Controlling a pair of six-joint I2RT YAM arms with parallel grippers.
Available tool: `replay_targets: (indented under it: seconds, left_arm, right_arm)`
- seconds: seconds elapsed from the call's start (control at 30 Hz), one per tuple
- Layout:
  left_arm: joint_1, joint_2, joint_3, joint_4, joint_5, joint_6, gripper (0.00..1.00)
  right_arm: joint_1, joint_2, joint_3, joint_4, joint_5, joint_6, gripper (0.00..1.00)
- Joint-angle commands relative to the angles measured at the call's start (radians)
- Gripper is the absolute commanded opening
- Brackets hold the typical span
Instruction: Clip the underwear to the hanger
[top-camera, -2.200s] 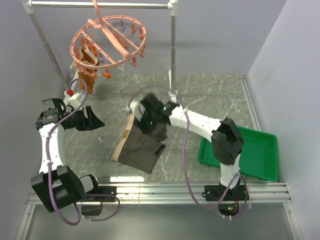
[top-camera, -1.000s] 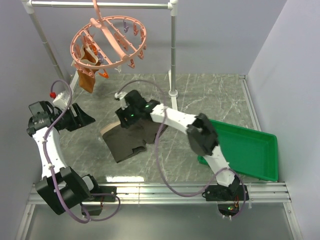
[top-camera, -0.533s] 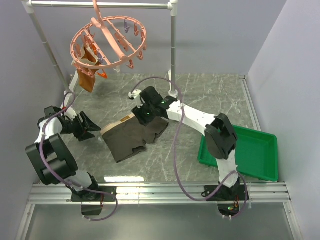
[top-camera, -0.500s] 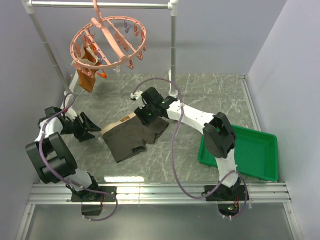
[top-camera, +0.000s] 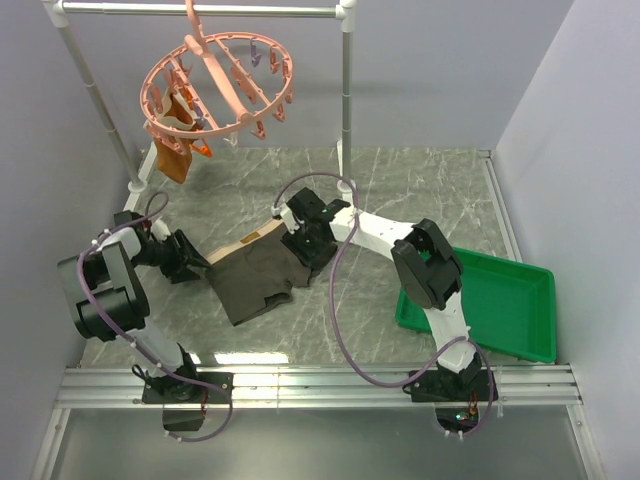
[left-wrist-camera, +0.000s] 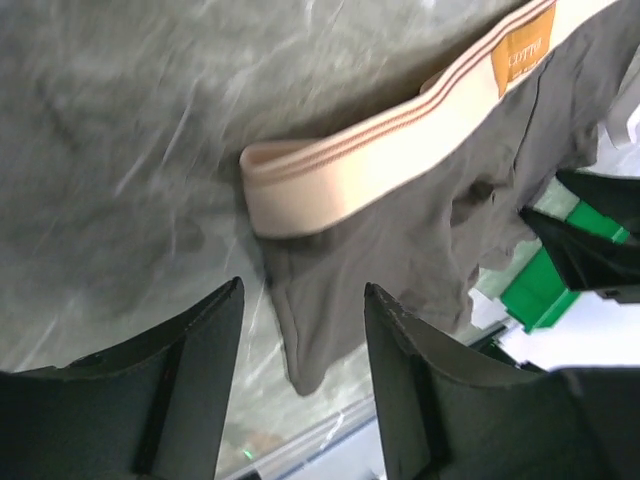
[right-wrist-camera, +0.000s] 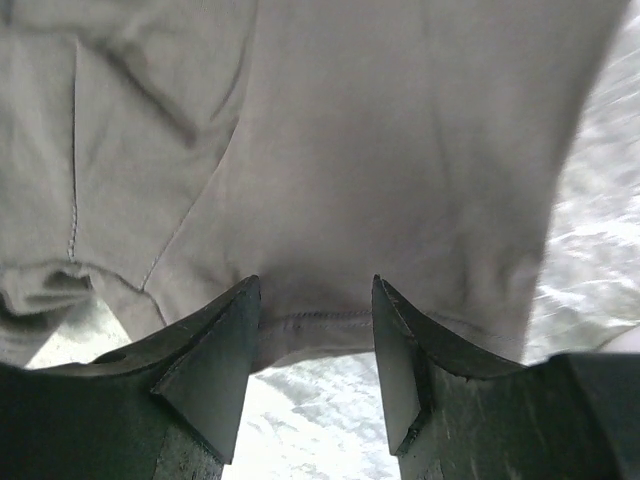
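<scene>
The tan waistband lies at a slant across the marble table. Next, my left gripper pinches the waistband's end (left-wrist-camera: 278, 193) and straightens the underwear with my right gripper before clipping it.
The underwear (top-camera: 258, 285) lies flat on the marble table, its tan waistband (top-camera: 243, 243) turned to the back left. My left gripper (top-camera: 193, 262) sits low at the garment's left corner. In the left wrist view it is open (left-wrist-camera: 303, 290), with the waistband's end (left-wrist-camera: 300, 185) and a fold of dark cloth just beyond the fingertips. My right gripper (top-camera: 312, 250) rests over the underwear's right edge. It is open (right-wrist-camera: 315, 290) with the stitched hem (right-wrist-camera: 318, 322) lying between its fingers (right-wrist-camera: 215, 350). The hanger (top-camera: 222, 72) hangs from the rack at the back left, far from both grippers.
An orange-brown garment (top-camera: 172, 155) hangs clipped under the hanger's left side. The white-grey pipe rack (top-camera: 346, 90) stands at the back, one post just behind the right arm. A green tray (top-camera: 500, 300) sits at the right front. Grey walls close in left and right.
The right gripper has set the underwear down flat and shifted to its right hem. My left gripper has dropped and moved right up to the waistband corner. The left jaws have narrowed a little and the right ones have widened a little.
</scene>
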Motion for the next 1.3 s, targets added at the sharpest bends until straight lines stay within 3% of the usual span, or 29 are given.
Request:
replay_targets:
  seconds: [0.0, 0.3, 0.53, 0.7, 0.77, 0.8, 0.93, 1.13, 1.27]
  left_arm:
    - [-0.021, 0.021, -0.014, 0.109, -0.039, -0.059, 0.56]
    - [-0.045, 0.068, 0.069, 0.171, -0.118, -0.089, 0.36]
    - [-0.076, 0.046, 0.08, 0.186, -0.099, -0.054, 0.0]
    - [-0.078, 0.006, 0.075, 0.178, -0.117, -0.022, 0.0]
    - [-0.078, -0.014, 0.066, 0.172, -0.131, -0.01, 0.11]
    - [-0.078, -0.022, 0.063, 0.172, -0.14, -0.008, 0.26]
    - [-0.078, -0.054, 0.043, 0.188, -0.147, 0.004, 0.43]
    - [-0.081, 0.007, 0.06, 0.198, -0.124, 0.026, 0.46]
    - [-0.091, 0.029, 0.048, 0.229, -0.14, 0.024, 0.45]
  right_arm:
    - [0.007, 0.003, -0.023, -0.045, -0.037, -0.013, 0.56]
    - [0.013, -0.008, -0.134, -0.085, -0.183, 0.016, 0.53]
    - [0.077, -0.06, -0.175, -0.117, -0.333, 0.027, 0.53]
    - [0.084, -0.141, -0.175, -0.135, -0.494, 0.06, 0.53]
    - [0.065, -0.181, -0.169, -0.12, -0.444, 0.079, 0.53]
    - [0.038, -0.194, -0.166, -0.09, -0.407, 0.091, 0.53]
    - [-0.033, -0.223, -0.145, -0.025, -0.275, 0.14, 0.53]
    - [-0.087, -0.192, -0.105, 0.056, -0.081, 0.208, 0.53]
    - [-0.094, -0.123, -0.053, 0.082, -0.048, 0.212, 0.53]
